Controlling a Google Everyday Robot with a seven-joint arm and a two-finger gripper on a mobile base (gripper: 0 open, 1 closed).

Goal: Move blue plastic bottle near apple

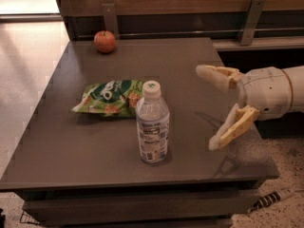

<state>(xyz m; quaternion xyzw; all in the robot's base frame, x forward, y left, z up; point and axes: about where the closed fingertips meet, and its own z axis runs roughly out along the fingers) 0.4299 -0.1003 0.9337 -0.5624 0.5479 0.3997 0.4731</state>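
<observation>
Next, I move my gripper to the printed label around the plastic bottle's middle [154,127] and close it there.
The plastic bottle [152,125] stands upright near the front middle of the dark table [190,70]; it is clear with a white cap and a printed label. The apple [104,41] sits at the table's far left corner, well apart from the bottle. My gripper [209,108] comes in from the right over the table's right side, open, with its two cream fingers spread wide and pointing left at the bottle. It is about a hand's width to the right of the bottle and holds nothing.
A green-and-orange snack bag [111,98] lies just behind and left of the bottle, between it and the apple. A wooden wall with metal brackets [110,19] runs behind the table. A cable [273,198] lies on the floor at lower right.
</observation>
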